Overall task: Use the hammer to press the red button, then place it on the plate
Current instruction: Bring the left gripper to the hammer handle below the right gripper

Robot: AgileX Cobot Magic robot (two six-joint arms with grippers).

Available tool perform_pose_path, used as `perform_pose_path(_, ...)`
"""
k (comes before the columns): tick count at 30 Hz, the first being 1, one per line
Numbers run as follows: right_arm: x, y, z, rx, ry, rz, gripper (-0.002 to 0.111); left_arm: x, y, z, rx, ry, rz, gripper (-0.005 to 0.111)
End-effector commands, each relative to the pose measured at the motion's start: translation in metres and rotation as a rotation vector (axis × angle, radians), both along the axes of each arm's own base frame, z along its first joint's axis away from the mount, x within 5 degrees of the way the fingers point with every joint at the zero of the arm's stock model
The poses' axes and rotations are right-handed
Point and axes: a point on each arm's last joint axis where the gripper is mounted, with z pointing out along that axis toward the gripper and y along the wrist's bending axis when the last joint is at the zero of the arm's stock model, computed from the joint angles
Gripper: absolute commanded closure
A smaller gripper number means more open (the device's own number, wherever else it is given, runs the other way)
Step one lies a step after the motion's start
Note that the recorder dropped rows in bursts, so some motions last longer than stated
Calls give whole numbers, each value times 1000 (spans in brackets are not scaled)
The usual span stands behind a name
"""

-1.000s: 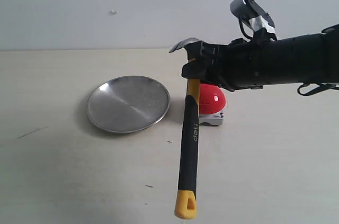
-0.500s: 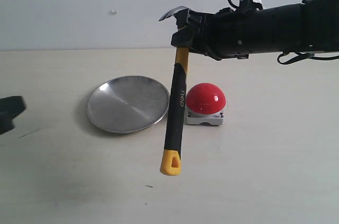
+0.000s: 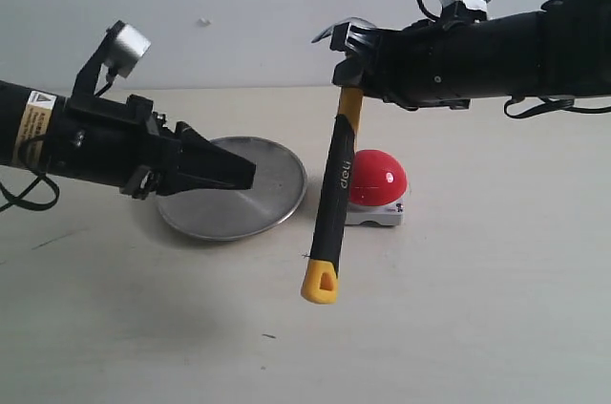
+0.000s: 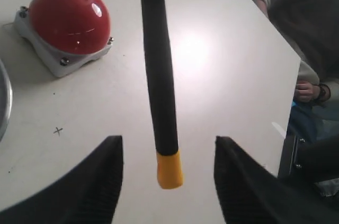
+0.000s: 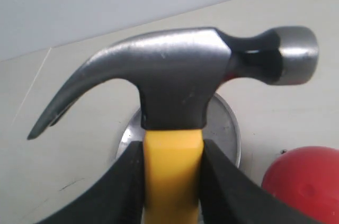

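Observation:
I need to next grab the hammer with my left gripper by the handle's lower black part (image 3: pixel 330 231) (image 4: pixel 164 118), between the lettering on the handle and its yellow end.
The hammer (image 3: pixel 331 199) hangs in the air, head up, handle slanting down to its yellow end. My right gripper (image 3: pixel 351 74) is shut on the hammer's yellow neck (image 5: pixel 170 168) just under the dark head (image 5: pixel 180 75). The red button (image 3: pixel 377 178) sits on the table behind the handle, partly covered by it. The silver plate (image 3: pixel 277 202) lies left of the button. My left gripper (image 3: pixel 243 174) reaches over the plate, open, pointing toward the handle. In the left wrist view the handle's yellow end (image 4: pixel 169 169) hangs between and beyond the open fingers (image 4: pixel 103 181), untouched.
The pale table (image 3: pixel 477 308) runs to a grey wall behind. A person (image 4: pixel 296 33) sits past the table's edge in the left wrist view. A small cross mark (image 4: pixel 58 131) is on the tabletop near the button.
The left arm has come in from the left and now reaches over the plate. The right gripper shifted the hammer slightly right and higher; the handle now covers part of the button.

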Motion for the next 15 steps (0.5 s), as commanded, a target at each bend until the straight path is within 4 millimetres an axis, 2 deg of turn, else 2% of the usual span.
perform_pose_path(1, 4, 3, 0, 44, 15, -16, 108, 5, -8, 3, -17, -5, -44, 54)
perform_pose_path(4, 6, 4, -9, 47, 45, -20, 108, 3, -16, 3, -4, -50, -78, 52)
perform_pose_path(10, 8, 5, -16, 54, 68, -17, 108, -3, -41, -11, 102, -81, -70, 34)
perform_pose_path(15, 8, 8, -12, 78, 60, 12, 108, -2, -51, -18, 152, -102, -18, 32)
